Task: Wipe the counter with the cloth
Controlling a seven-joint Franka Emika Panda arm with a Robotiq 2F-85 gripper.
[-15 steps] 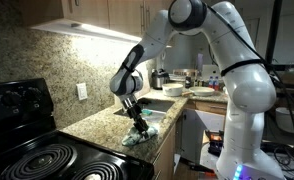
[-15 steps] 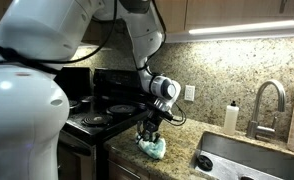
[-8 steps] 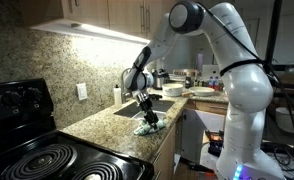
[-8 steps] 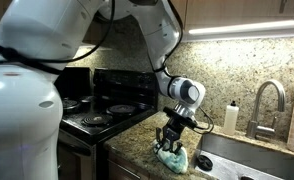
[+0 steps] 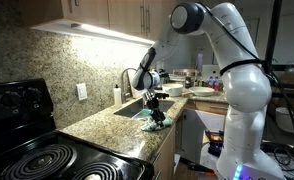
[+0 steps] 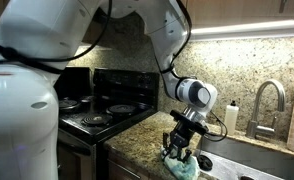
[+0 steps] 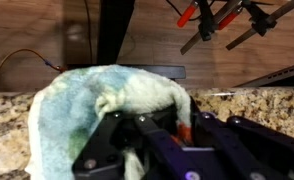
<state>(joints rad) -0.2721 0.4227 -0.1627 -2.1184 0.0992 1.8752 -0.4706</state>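
Next, I let go of the cloth with my gripper on the granite counter's front edge (image 5: 155,127), just to the stovetop side of the sink.
The cloth (image 7: 97,100), whitish with teal patches, is bunched under my gripper (image 7: 172,135), which is shut on it. In both exterior views the gripper (image 5: 155,115) (image 6: 182,150) presses the cloth (image 5: 150,124) (image 6: 177,166) onto the speckled granite counter (image 5: 102,125) (image 6: 137,140), near the counter's front edge and close to the sink. In the wrist view the counter (image 7: 7,140) shows on both sides of the cloth, whose near part the black fingers (image 7: 227,140) cover.
A black stovetop with coil rings (image 5: 42,160) (image 6: 102,115) borders the counter. The sink basin (image 6: 247,160) with its faucet (image 6: 267,100) lies just beyond the cloth. A white soap bottle (image 6: 230,118) stands by the backsplash. Plates (image 5: 202,92) lie past the sink.
My gripper has slid the cloth along the counter's front edge, away from the stovetop and toward the sink. It has stayed shut on the cloth throughout.
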